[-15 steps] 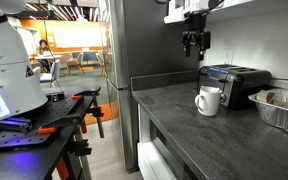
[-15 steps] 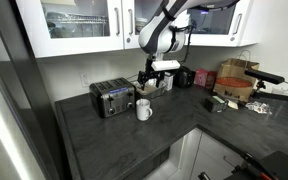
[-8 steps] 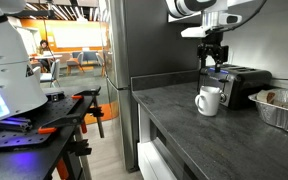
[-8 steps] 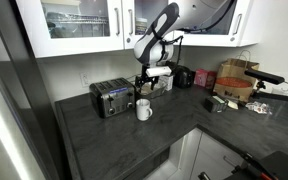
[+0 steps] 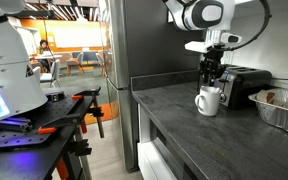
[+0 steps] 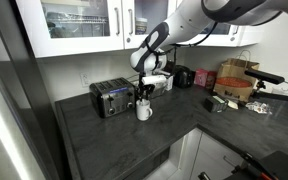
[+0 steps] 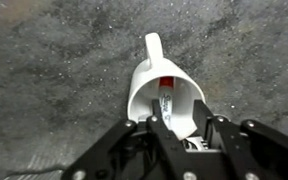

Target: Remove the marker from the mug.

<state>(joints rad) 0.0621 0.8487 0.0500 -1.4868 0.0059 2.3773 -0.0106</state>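
Note:
The fingers of my gripper sit too shallow over the marker in the mug, so next I need to keep them part open, lower them deeper and close them around the marker's pale body [image 7: 166, 106] before lifting.
The white mug [image 7: 136, 92] stands on the dark counter, its handle pointing away from me in the wrist view. Inside it leans the marker [image 7: 167, 100], pale-bodied with a red end down. My gripper [image 7: 178, 106] has come down over the mug's mouth, its fingers still above the mug and not yet inside. Neither finger touches the marker yet; a gap shows between the two fingers, so the jaws are narrowed but open. In both exterior views the gripper [image 5: 213, 82] [image 6: 144, 96] hangs just above the mug [image 5: 208, 102] [image 6: 143, 111] and hides the marker.
A black-and-silver toaster [image 5: 240, 82] [image 6: 111, 98] stands right beside the mug. A foil tray [image 5: 283, 110] lies further along the counter. Boxes and clutter [image 6: 234, 82] sit in the corner, with white cabinets [image 6: 79, 25] overhead.
The gripper has come down from well above the toaster to just above the mug's mouth, and its fingers have narrowed above the marker.

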